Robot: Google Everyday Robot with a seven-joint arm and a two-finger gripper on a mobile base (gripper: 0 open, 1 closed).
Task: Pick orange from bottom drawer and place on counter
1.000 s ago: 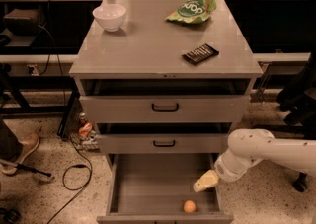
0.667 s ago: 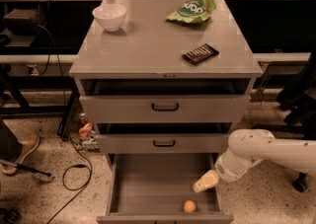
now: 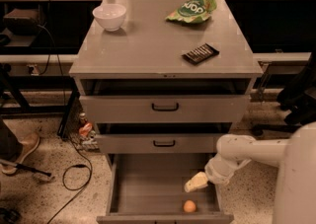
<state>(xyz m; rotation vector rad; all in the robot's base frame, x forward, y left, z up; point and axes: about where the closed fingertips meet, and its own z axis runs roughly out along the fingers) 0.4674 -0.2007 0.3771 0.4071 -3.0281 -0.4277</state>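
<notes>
Next, I should lower and close on the sides of the orange (image 3: 189, 206), near the bottom drawer's front edge.
The orange (image 3: 189, 206) is small, round and pale orange. It lies on the grey floor of the pulled-out bottom drawer (image 3: 143, 188), near its front right corner. My gripper (image 3: 195, 182) hangs over the drawer's right side, just above and slightly behind the orange, not touching it. The white arm reaches in from the right. The counter (image 3: 148, 45) is the flat grey top of the cabinet.
On the counter stand a white bowl (image 3: 109, 17) at the back left, a green chip bag (image 3: 192, 9) at the back right and a dark snack bar (image 3: 200, 53) at the right. The two upper drawers stand slightly ajar. Cables and a shoe lie on the floor at left.
The gripper has moved slightly left, at about the same height. The orange has not moved.
</notes>
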